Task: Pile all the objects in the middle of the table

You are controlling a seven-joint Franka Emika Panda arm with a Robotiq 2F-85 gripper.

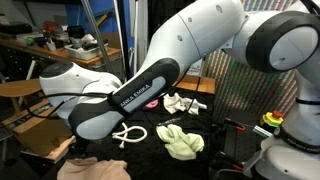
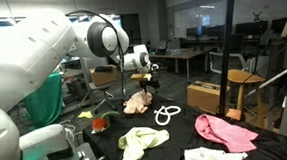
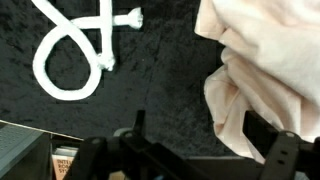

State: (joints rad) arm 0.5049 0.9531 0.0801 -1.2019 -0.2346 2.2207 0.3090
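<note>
The beige cloth has its bunched end (image 1: 76, 170) (image 3: 287, 105) nearest the cardboard box. My gripper moves over the cloth next and closes on that end.
My gripper (image 2: 144, 84) hangs just above a pale beige cloth (image 2: 137, 102) near the edge of the black table. In the wrist view the gripper (image 3: 200, 132) is open, and the beige cloth (image 3: 265, 70) lies on the table below the right finger, untouched. A white looped rope (image 3: 75, 50) lies beside it, and shows in both exterior views (image 2: 167, 115) (image 1: 128, 133). A yellow-green cloth (image 2: 142, 142) (image 1: 182, 142), a pink cloth (image 2: 225, 132) and a white cloth (image 2: 213, 158) lie spread toward the table's edges. The beige cloth also shows below my arm.
A small orange object (image 2: 99, 123) sits on the table near my base. A wooden stool (image 2: 239, 89) and a cardboard box (image 2: 203, 94) stand beyond the table. My arm (image 1: 150, 90) blocks much of an exterior view.
</note>
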